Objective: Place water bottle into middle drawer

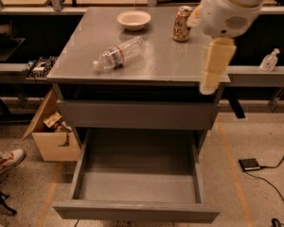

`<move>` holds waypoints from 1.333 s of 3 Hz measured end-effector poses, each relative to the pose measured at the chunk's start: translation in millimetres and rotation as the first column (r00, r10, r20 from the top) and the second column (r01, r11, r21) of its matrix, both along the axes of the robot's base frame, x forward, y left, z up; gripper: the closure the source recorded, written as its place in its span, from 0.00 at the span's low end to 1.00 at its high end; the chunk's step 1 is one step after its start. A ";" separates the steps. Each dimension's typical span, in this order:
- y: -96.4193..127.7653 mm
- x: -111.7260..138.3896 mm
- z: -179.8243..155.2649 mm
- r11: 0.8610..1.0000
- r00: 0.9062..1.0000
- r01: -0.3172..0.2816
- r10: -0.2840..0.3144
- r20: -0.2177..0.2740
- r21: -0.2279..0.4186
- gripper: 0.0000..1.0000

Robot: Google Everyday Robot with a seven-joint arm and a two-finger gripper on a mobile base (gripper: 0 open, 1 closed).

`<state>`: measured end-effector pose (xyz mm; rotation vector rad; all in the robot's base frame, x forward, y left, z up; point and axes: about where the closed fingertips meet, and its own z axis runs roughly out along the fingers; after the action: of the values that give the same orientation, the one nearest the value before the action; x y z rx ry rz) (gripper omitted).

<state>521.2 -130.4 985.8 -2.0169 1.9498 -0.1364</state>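
Observation:
The water bottle is next for my gripper, which should go to it and close on its body [128,51] a little past the middle, on the side away from the white cap.
The water bottle [118,54] lies on its side on the grey cabinet top [161,60], left of centre, its white cap toward the front left. The middle drawer [137,171] is pulled out wide below, with its grey floor bare. My gripper [214,72] hangs from the cream arm at the cabinet top's right front edge. It is well to the right of the bottle and holds nothing that I can see.
A white bowl [134,19] and a gold-patterned can [181,24] stand at the back of the top. A closed drawer front [137,115] sits above the open drawer. On the floor are a cardboard box [52,138] at the left, a shoe [7,161] and a black device [250,164].

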 end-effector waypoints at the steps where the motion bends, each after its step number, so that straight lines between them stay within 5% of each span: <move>1: 58.6 44.7 -6.4 0.987 0.989 -0.149 0.150 0.015 -0.060 0.00; 2: 114.8 81.6 -19.9 0.958 0.968 -0.237 0.247 0.044 -0.160 0.00; 3: 155.1 126.3 -47.4 0.937 0.961 -0.258 0.274 0.037 -0.238 0.00; 4: 155.7 128.9 -48.9 0.937 0.960 -0.260 0.276 0.038 -0.232 0.00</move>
<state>650.1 25.4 936.9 -2.3668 1.6591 -0.3712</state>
